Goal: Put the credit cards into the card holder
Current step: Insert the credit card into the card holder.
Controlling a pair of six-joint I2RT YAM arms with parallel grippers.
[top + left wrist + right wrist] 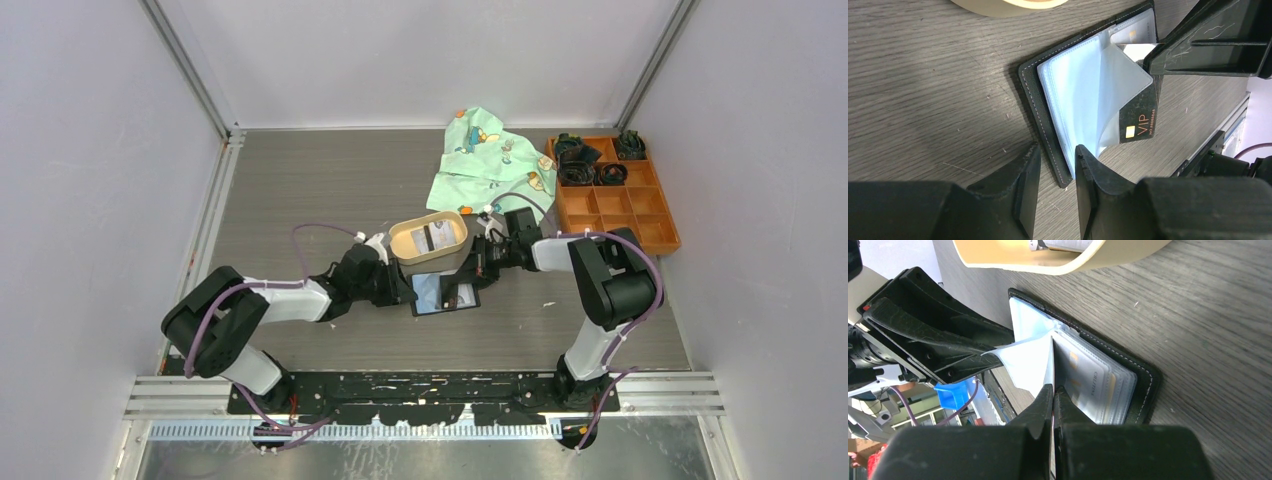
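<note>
My right gripper is to release the black VIP credit card in the lifted clear sleeve of the open card holder (437, 292) (1050, 374).
The black card holder (447, 296) lies open on the table with clear sleeves (1073, 90) fanned up. My right gripper (1053, 388) is shut on a thin black VIP credit card (1138, 125) that stands on edge, partly inside a lifted sleeve. It is at the holder's right side (472, 270). My left gripper (1057, 150) is open, its fingers straddling the holder's near cover edge (1048, 135), one finger (1088, 175) resting on the sleeves. Cards sit in sleeves on the other side (1093, 385). Another pale card (432, 238) lies in the tan tray.
The tan oval tray (400, 240) stands just behind the holder, also in the wrist views (998, 6) (1058, 262). A green printed cloth (490, 160) lies at the back. An orange compartment box (625, 205) with dark items stands at the back right.
</note>
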